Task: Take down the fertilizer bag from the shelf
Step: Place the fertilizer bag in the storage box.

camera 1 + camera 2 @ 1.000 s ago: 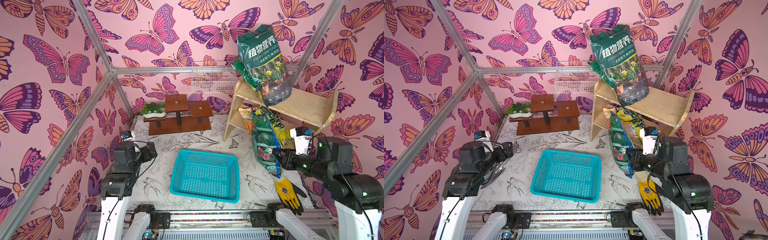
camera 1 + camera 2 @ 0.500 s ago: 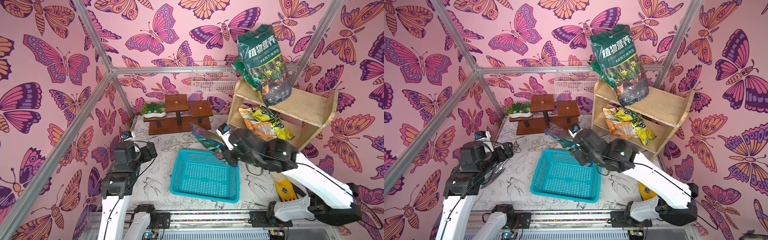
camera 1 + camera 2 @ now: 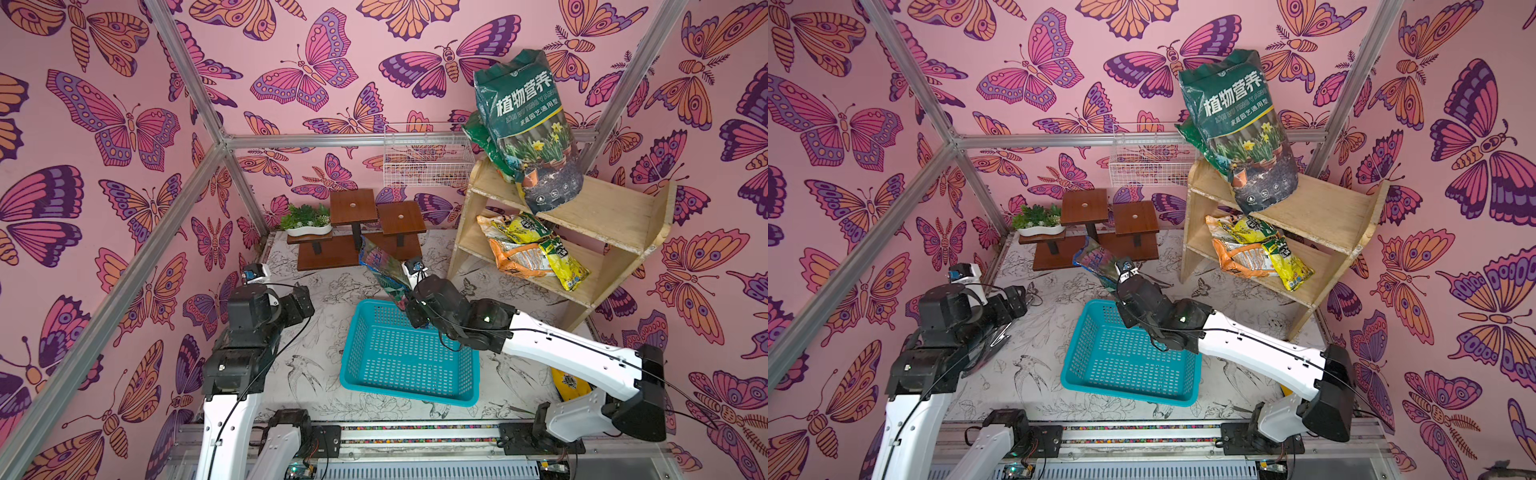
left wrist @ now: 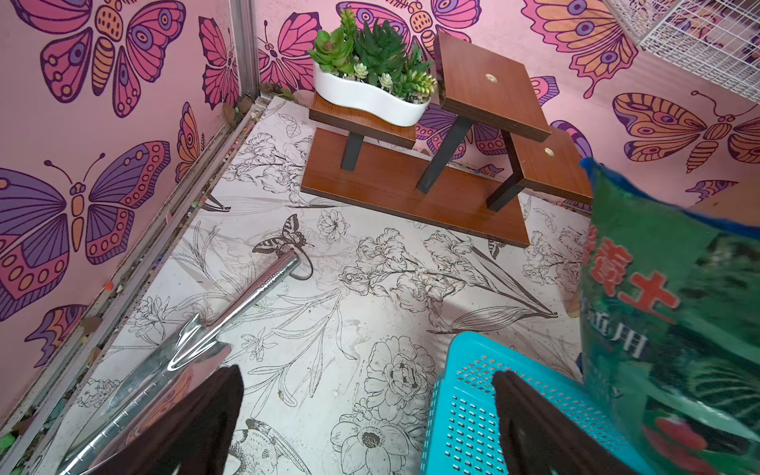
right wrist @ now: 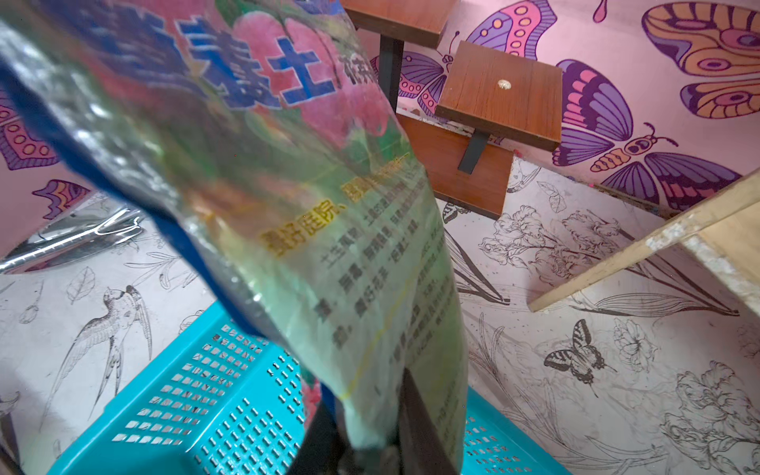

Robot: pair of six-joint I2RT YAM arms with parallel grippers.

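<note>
My right gripper will release the fertilizer bag inside the teal basket, at its end (image 3: 357, 330) (image 5: 237, 404) near my left gripper.
My right gripper (image 3: 405, 297) (image 3: 1119, 286) (image 5: 366, 419) is shut on the lower edge of the fertilizer bag (image 3: 382, 266) (image 3: 1096, 262) (image 5: 288, 185), a glossy green bag with pink flowers and blue print. The bag hangs tilted in the air above the far rim of the teal basket (image 3: 349, 353) (image 3: 1071, 365); its side also shows in the left wrist view (image 4: 666, 329). The pale plywood shelf (image 3: 602, 212) (image 3: 1325, 208) stands at the back right, apart from the bag. My left gripper (image 4: 368, 386) (image 3: 305, 301) is open and empty, left of the basket.
A large dark green bag (image 3: 528, 133) stands on the shelf's top tier, with orange and yellow bags (image 3: 532, 249) on the lower one. A brown stepped stand (image 3: 357, 232) with a potted plant (image 3: 305, 218), a white wire basket (image 3: 428, 158), a silver trowel (image 4: 230, 320), and a yellow glove (image 3: 571, 382).
My right arm has swung left, away from the shelf's front, carrying the bag to above the basket's far rim. The left arm has not moved.
</note>
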